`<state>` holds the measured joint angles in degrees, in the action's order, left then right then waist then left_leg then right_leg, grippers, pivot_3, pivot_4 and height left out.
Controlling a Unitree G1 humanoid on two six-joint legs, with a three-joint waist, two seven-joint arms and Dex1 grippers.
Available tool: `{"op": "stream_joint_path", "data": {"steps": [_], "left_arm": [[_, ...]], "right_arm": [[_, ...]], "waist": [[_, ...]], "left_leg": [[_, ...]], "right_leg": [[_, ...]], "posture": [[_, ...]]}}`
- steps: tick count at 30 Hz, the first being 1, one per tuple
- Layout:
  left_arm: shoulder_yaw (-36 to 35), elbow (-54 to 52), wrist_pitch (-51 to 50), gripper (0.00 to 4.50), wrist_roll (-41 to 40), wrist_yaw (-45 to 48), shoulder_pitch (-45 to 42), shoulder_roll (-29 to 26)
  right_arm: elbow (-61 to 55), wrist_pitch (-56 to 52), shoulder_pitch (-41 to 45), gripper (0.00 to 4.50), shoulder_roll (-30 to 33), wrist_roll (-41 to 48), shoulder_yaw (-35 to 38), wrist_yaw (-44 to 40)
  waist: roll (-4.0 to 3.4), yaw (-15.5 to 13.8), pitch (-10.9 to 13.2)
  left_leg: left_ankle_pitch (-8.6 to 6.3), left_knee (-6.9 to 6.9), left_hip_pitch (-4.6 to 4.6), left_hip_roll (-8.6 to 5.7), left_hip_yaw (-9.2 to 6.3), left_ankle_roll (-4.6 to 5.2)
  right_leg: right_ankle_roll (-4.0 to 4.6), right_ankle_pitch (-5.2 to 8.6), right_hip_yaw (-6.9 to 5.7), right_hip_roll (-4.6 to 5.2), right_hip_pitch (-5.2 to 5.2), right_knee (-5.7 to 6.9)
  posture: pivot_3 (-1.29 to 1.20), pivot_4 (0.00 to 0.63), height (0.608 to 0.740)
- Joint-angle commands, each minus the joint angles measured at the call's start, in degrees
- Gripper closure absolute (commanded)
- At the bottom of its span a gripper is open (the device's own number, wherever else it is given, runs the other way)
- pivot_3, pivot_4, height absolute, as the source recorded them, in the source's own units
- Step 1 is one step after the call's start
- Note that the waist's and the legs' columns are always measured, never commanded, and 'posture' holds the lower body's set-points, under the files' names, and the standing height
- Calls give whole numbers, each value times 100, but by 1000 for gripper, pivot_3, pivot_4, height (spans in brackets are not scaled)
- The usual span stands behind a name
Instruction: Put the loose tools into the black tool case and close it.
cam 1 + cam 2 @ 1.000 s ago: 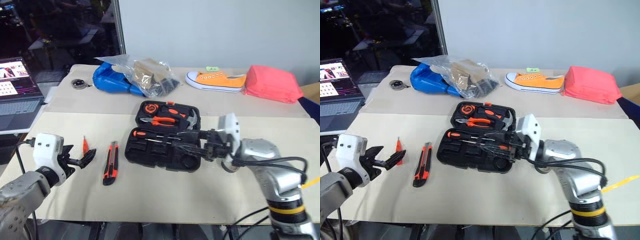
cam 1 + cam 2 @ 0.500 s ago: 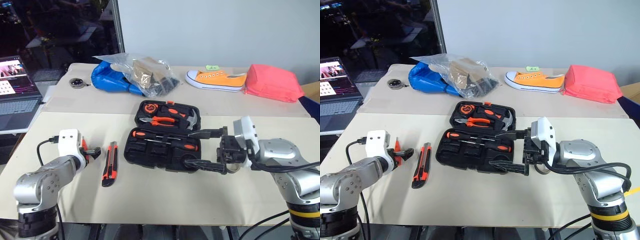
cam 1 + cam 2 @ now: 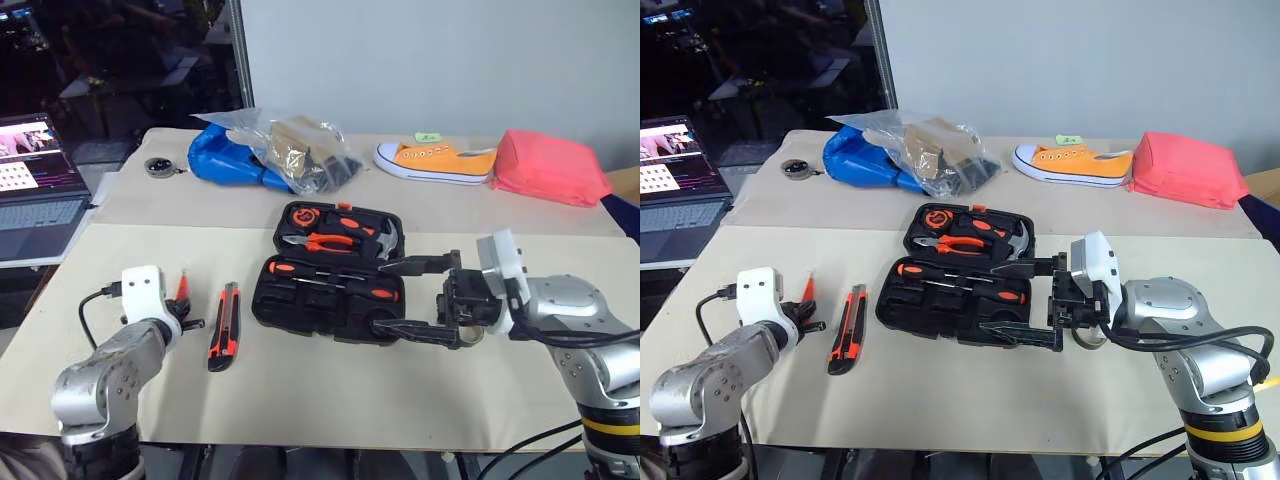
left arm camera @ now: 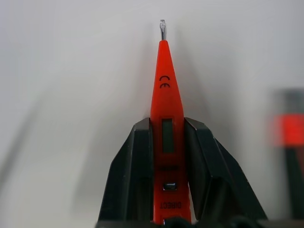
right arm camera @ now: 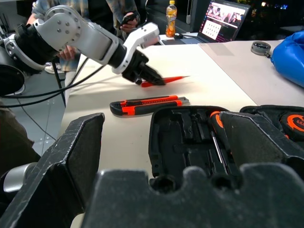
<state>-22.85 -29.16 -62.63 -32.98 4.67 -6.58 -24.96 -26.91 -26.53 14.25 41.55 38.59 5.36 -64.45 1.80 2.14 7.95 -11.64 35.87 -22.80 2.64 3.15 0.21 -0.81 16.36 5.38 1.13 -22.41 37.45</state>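
I need to use my left gripper to put the orange tester screwdriver down in the empty slot (image 3: 295, 286) beside the screwdrivers in the near half of the case.
My left gripper (image 4: 167, 122) is shut on the slim orange tester screwdriver (image 4: 164, 85), whose tip points ahead close to the table at the front left (image 3: 182, 290). The orange-and-black utility knife (image 3: 222, 325) lies just right of it. The black tool case (image 3: 300, 308) lies open in the middle, with two orange-handled screwdrivers (image 3: 380, 293) in its near half. My right gripper (image 3: 378, 295) stands wide open, level, pointing left over the case's right side, with nothing between its fingers. A tan tape roll (image 3: 1087, 340) peeks out beneath its wrist.
Pliers, a hammer and a tape measure fill the case's far half (image 3: 340, 232). A laptop (image 3: 35, 185) sits at the far left. A blue boxing glove with a plastic bag (image 3: 235, 160), an orange shoe (image 3: 435, 160) and a pink pouch (image 3: 545, 165) line the back. A person (image 5: 118, 9) stands beyond.
My left gripper moved in on the tester screwdriver and closed on it. My right gripper opened wide beside the case.
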Motion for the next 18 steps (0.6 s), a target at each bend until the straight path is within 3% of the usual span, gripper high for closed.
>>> {"op": "stream_joint_path", "data": {"steps": [1, 3, 7, 13, 18], "left_arm": [[297, -429, 459, 4027, -769, 2409, -184, -1445], [666, -282, 766, 4027, -752, 3179, -311, -2006], [2608, 711, 2748, 4027, 646, 5136, -1541, -2798], [4294, 2705, 4535, 4027, 1926, 6708, -3040, -2213], [4711, 3741, 5543, 4027, 2600, 7058, -3477, -1800]], "right_arm": [[-242, 193, -244, 0, 29, 71, 337, 153], [-293, 204, -387, 0, 41, 66, 402, 231], [-556, 194, -1104, 0, 164, 102, 920, 349], [-803, 259, -2115, 0, 421, 152, 1818, 232], [-953, 233, -2566, 0, 506, 203, 2334, 247]], "waist": [[0, 1, 1], [-18, -20, 0], [-30, -136, 0], [-37, -140, -3], [-38, -109, -3]], "left_leg": [[0, -4, -5, 2, 1, 0], [0, -7, -3, -2, 3, 0], [-1, -5, -5, -15, 13, 3], [-5, 0, -24, -22, 36, 12], [-9, 8, -50, -10, 27, 18]], "right_leg": [[3, 1, -2, -3, -9, -2], [4, 3, -4, 2, -8, -6], [-3, 2, -13, 12, 5, -39], [-9, 5, -15, 5, 4, -49], [-8, 6, -2, -26, -18, -45]], "posture": [[0, 150, 740], [0, 150, 740], [0, 150, 740], [0, 150, 740], [0, 150, 740]]}}
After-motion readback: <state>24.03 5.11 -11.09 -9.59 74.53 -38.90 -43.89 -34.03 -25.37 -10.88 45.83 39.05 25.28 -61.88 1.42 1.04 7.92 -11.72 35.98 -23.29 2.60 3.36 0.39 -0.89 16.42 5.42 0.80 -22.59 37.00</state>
